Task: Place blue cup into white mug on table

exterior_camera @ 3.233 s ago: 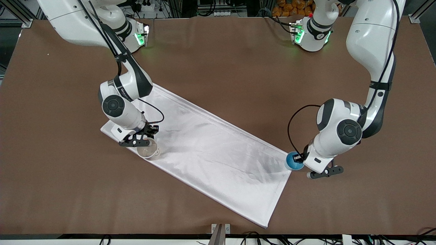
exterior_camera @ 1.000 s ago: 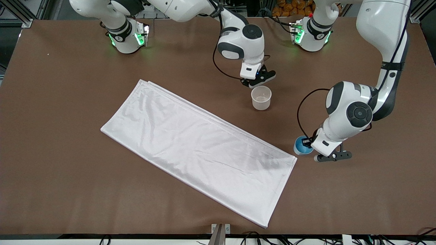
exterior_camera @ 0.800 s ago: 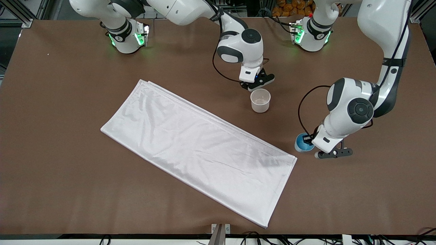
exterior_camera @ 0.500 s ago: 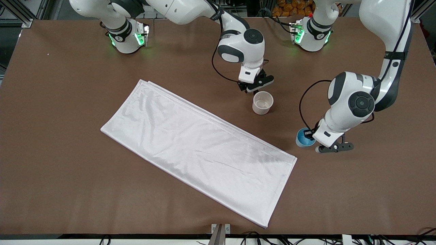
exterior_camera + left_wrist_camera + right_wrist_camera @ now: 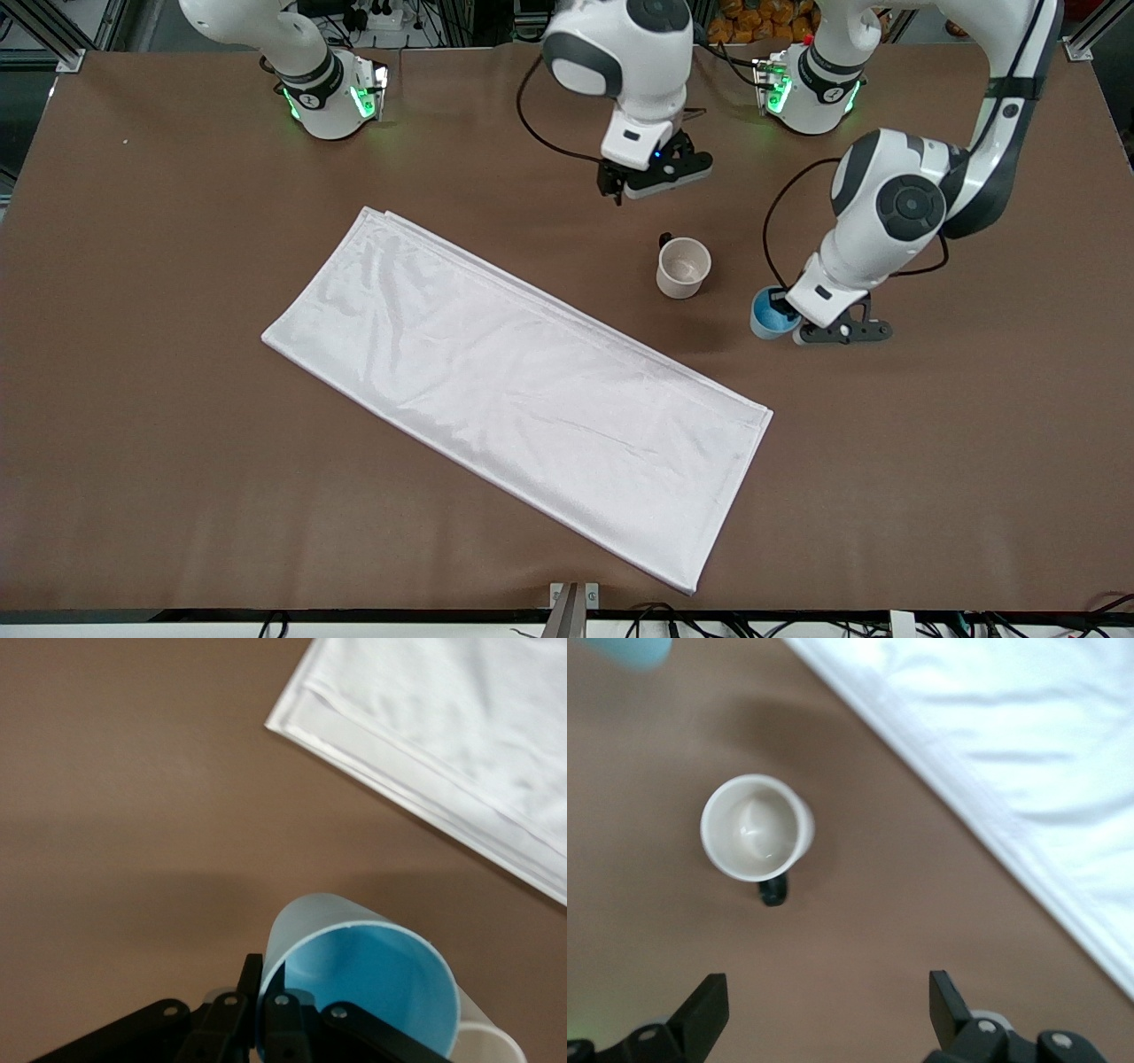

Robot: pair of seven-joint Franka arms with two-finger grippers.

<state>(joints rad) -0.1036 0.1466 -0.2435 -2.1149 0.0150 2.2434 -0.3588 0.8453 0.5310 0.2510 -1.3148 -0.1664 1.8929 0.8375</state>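
The white mug has a black handle. Next, my left gripper lets go of the blue cup inside the opening of the white mug [image 5: 685, 265] [image 5: 486, 1048].
The white mug [image 5: 683, 268] stands upright on the brown table [image 5: 177, 399], its black handle [image 5: 664, 239] pointing toward the robots' bases. My right gripper [image 5: 656, 173] is open and empty, raised over the table a little off the mug; its wrist view shows the mug [image 5: 756, 827] from above, between its spread fingers [image 5: 709, 1010]. My left gripper [image 5: 781, 308] is shut on the rim of the blue cup [image 5: 767, 317], held upright beside the mug, toward the left arm's end. In the left wrist view the blue cup [image 5: 372, 983] fills the foreground, and the mug's rim [image 5: 492, 1047] peeks out under it.
A white rectangular cloth [image 5: 523, 390] lies slantwise across the table's middle, nearer to the front camera than the mug; it also shows in the left wrist view [image 5: 461, 744] and the right wrist view [image 5: 1028, 753].
My right gripper set the mug down off the cloth, let go and rose away from it. My left gripper carried the blue cup from the cloth's corner toward the mug.
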